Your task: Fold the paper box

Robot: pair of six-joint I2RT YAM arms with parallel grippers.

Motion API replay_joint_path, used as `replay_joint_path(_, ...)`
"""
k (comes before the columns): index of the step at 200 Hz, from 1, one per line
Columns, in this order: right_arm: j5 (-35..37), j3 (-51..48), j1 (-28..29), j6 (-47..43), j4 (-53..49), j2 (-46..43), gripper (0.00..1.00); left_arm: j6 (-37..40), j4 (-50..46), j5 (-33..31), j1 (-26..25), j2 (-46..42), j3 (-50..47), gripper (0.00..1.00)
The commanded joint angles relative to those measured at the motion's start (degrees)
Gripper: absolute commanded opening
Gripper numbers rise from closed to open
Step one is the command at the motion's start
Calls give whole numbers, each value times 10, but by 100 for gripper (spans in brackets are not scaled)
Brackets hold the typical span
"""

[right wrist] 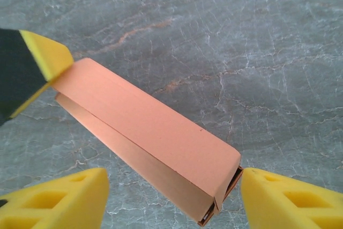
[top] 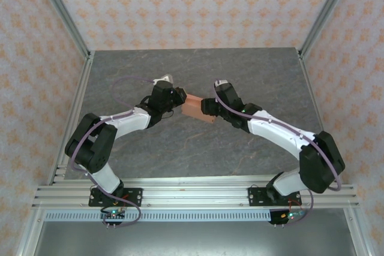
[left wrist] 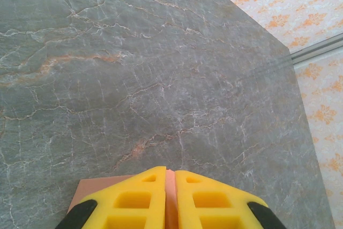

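Observation:
The paper box's near end gapes crookedly to my right gripper, so it should swing round and pinch that end's top edge (right wrist: pixel 229 175).
The paper box (top: pixel 197 108) is a salmon-orange, long, shallow folded box held above the grey table between my two arms. My left gripper (top: pixel 182 99) is shut on its far end; in the left wrist view a strip of salmon card (left wrist: pixel 170 197) is pinched between the yellow fingers (left wrist: pixel 134 202). In the right wrist view the paper box (right wrist: pixel 150 138) runs diagonally, its near end standing between the fingertips of my right gripper (right wrist: pixel 174 194), which is open. That end gapes slightly. The left finger (right wrist: pixel 45 57) clamps the far corner.
The grey marbled table (top: pixel 150 70) lies under both arms. Patterned walls (top: pixel 198 4) and aluminium frame posts (top: pixel 63 10) enclose it on three sides. The table's far edge (left wrist: pixel 292 60) meets the wall in the left wrist view.

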Motion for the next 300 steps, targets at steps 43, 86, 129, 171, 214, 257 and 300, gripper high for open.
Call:
replay_joint_path(43, -52, -13, -68, 86, -13, -48, 66, 15, -119, 2, -11, 23, -38, 10)
replay_joint_path(86, -119, -17, -118, 155, 8, -16, 62, 14, -119, 3, -11, 22, -36, 10)
replay_joint_path(129, -164, -41, -122, 195, 52, 19, 57, 13, -118, 4, -12, 22, -38, 10)
replay_joint_path(171, -187, -78, -123, 224, 96, 27, 51, 11, -117, 1, -11, 17, -43, 10)
replay_joint_path(214, -195, -125, -121, 252, 144, 29, 46, 9, -112, 0, -15, 16, -50, 10)
replay_joint_path(257, -195, -155, -118, 256, 172, 29, 40, 10, -113, 13, -15, 17, -55, 10)
replay_joint_path(300, -207, -161, -118, 256, 189, 35, 32, 15, -113, 20, -15, 17, -60, 11)
